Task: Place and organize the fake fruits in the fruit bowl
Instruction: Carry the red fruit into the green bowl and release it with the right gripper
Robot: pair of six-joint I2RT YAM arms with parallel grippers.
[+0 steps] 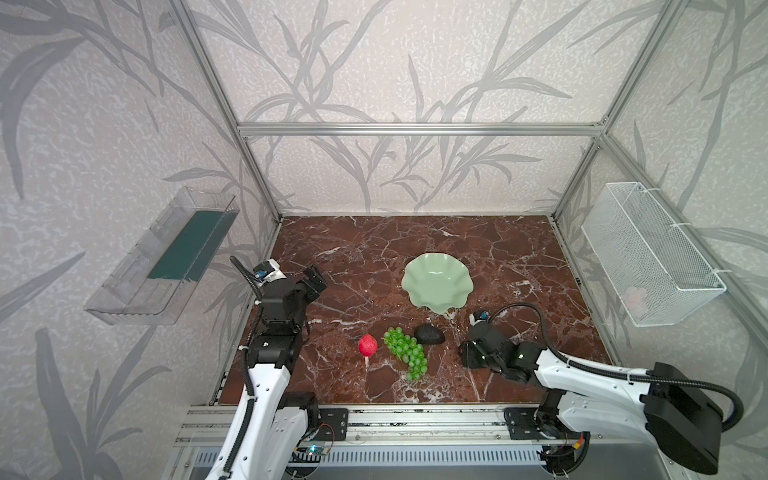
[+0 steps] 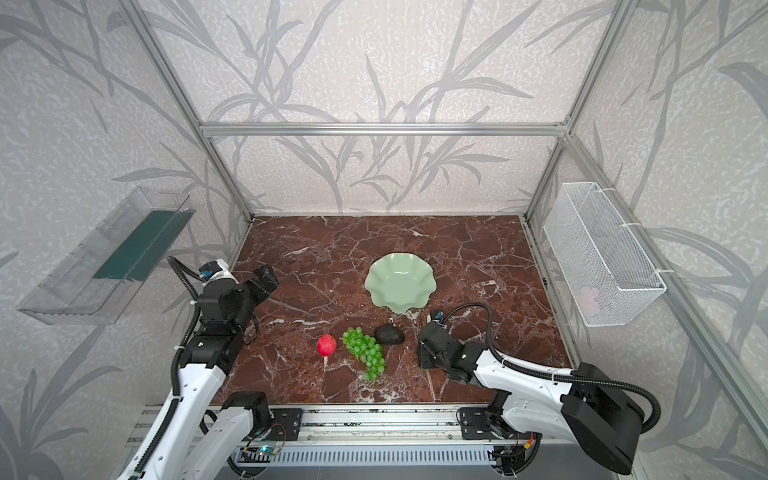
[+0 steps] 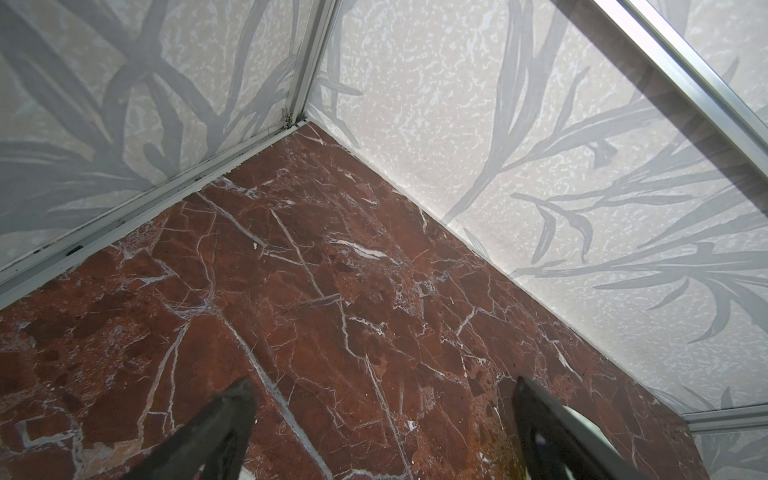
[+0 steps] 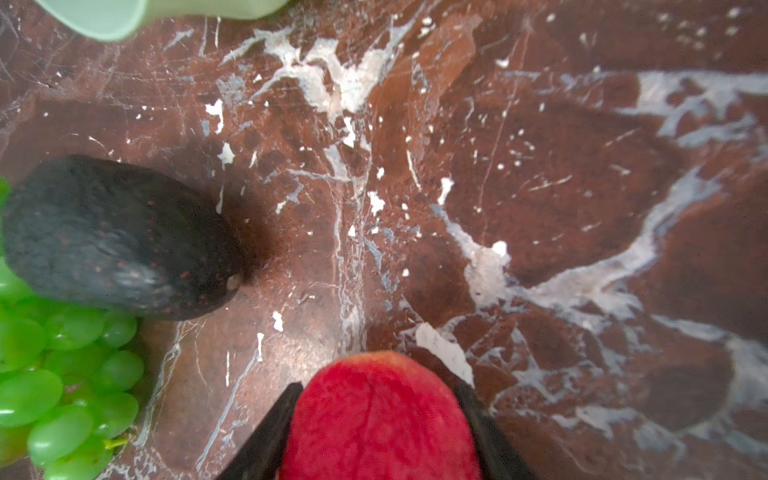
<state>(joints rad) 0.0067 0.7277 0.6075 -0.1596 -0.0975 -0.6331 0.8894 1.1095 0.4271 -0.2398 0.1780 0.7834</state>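
Note:
The red fruit in my right gripper, still low on the table beside the avocado, will be let go near the middle of the empty pale green fruit bowl [image 1: 431, 283].
The pale green scalloped fruit bowl [image 1: 435, 281] [image 2: 399, 286] stands empty right of centre on the marble; its edge shows in the right wrist view [image 4: 124, 16]. In front of it lie a dark avocado [image 1: 430, 334] [image 4: 120, 237], green grapes [image 1: 405, 353] [image 4: 62, 374] and a red fruit [image 1: 368, 345]. My right gripper [image 1: 467, 353] [image 4: 379, 386] sits low on the table right of the avocado, its jaws pressed on both sides of a second red fruit [image 4: 380, 419], which is hidden in both top views. My left gripper [image 1: 313, 282] [image 3: 382, 386] hovers open and empty at the left.
A clear plastic tray [image 1: 162, 257] hangs on the left wall. A white wire basket [image 1: 652, 257] hangs on the right wall with something pale pink inside. Aluminium posts frame the marble table [image 1: 374, 249].

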